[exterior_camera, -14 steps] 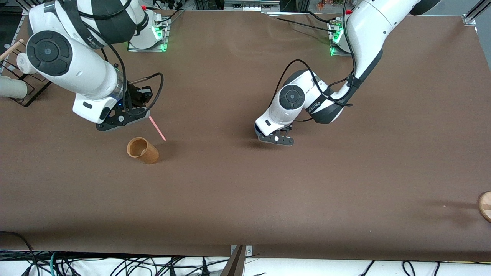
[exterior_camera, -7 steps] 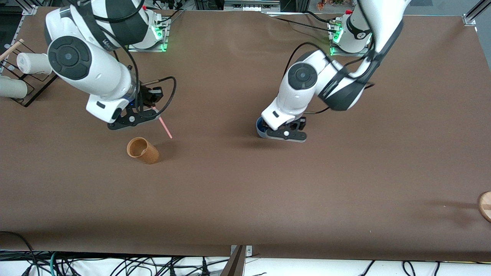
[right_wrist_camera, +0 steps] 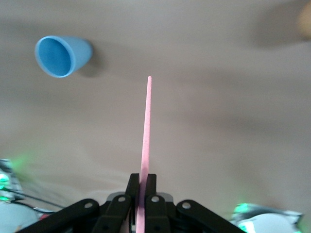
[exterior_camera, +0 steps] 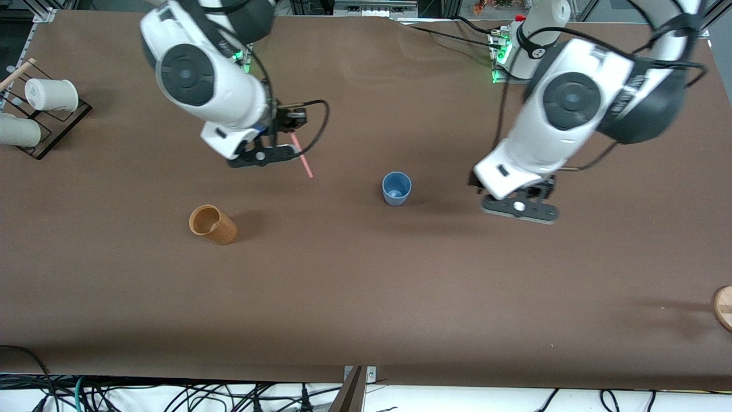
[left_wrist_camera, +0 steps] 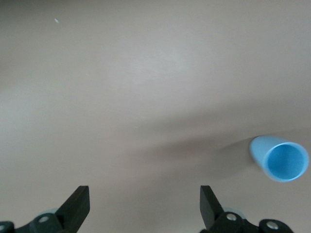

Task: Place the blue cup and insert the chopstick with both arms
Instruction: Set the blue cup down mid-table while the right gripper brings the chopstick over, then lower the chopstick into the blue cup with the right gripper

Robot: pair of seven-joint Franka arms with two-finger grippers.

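Next, my right gripper releases the pink chopstick inside the opening of the blue cup (exterior_camera: 400,193) (right_wrist_camera: 53,57), so it leans against the cup's rim.
The blue cup (exterior_camera: 396,187) stands upright on the brown table near its middle, apart from both grippers. My left gripper (exterior_camera: 519,207) hangs open and empty over the table beside the cup, toward the left arm's end. In the left wrist view the blue cup (left_wrist_camera: 281,160) lies off to one side of the left gripper (left_wrist_camera: 144,204), whose jaws stand wide. My right gripper (exterior_camera: 260,155) is shut on the pink chopstick (exterior_camera: 301,155), above the table toward the right arm's end. In the right wrist view the chopstick (right_wrist_camera: 146,136) sticks out of the right gripper (right_wrist_camera: 142,182), its tip short of the blue cup (right_wrist_camera: 60,56).
A tan cup (exterior_camera: 213,225) stands upright on the table, nearer the front camera than the right gripper. White cups (exterior_camera: 48,94) rest on a black rack (exterior_camera: 54,131) at the right arm's end. A wooden object (exterior_camera: 723,308) shows at the left arm's end.
The left gripper has opened, let go of the blue cup and risen away toward the left arm's end. The right arm has carried the chopstick toward the cup.
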